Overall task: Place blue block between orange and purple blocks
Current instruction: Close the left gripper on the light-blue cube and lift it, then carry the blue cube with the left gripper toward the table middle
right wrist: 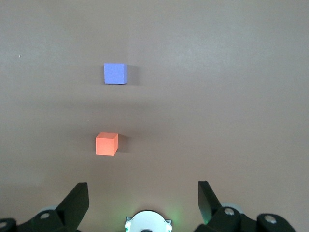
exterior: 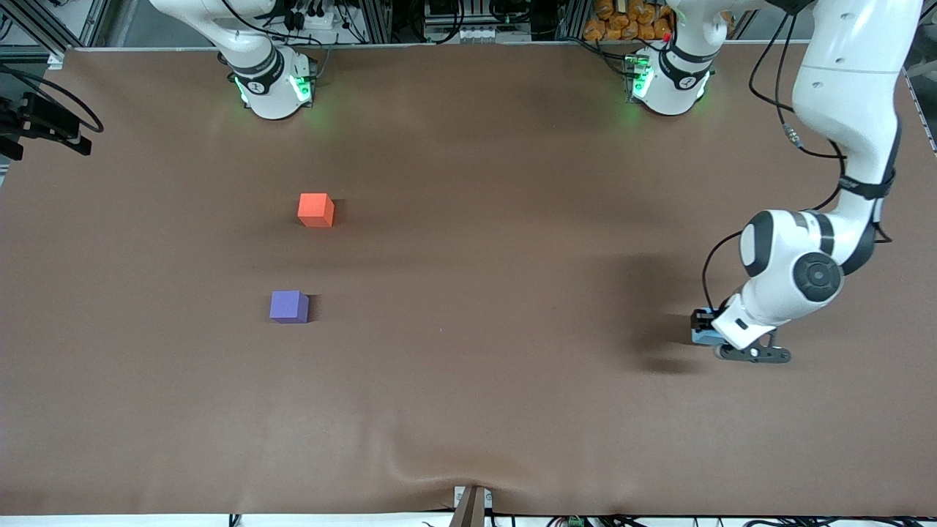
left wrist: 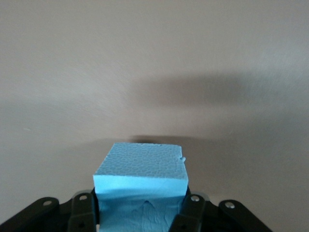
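I will release the blue block from my left gripper in the middle of the table, on bare cloth a few block widths from the orange block (exterior: 461,244).
The light blue block (left wrist: 140,166) is held above the table at the left arm's end, mostly hidden under the hand in the front view (exterior: 704,336). My left gripper (left wrist: 140,208) is above the table and shut on the blue block, one finger pressed to each side. The orange block (exterior: 316,209) and the purple block (exterior: 289,306) sit toward the right arm's end, the purple one nearer the front camera; both show in the right wrist view, orange block (right wrist: 106,143) and purple block (right wrist: 115,73). My right gripper (right wrist: 143,195) is open, held high near its base, at the left edge of the front view.
Brown cloth covers the table (exterior: 468,395). The left arm's base (exterior: 670,80) and the right arm's base (exterior: 272,84) stand along the table's edge farthest from the front camera. My black right gripper juts in at the right arm's end.
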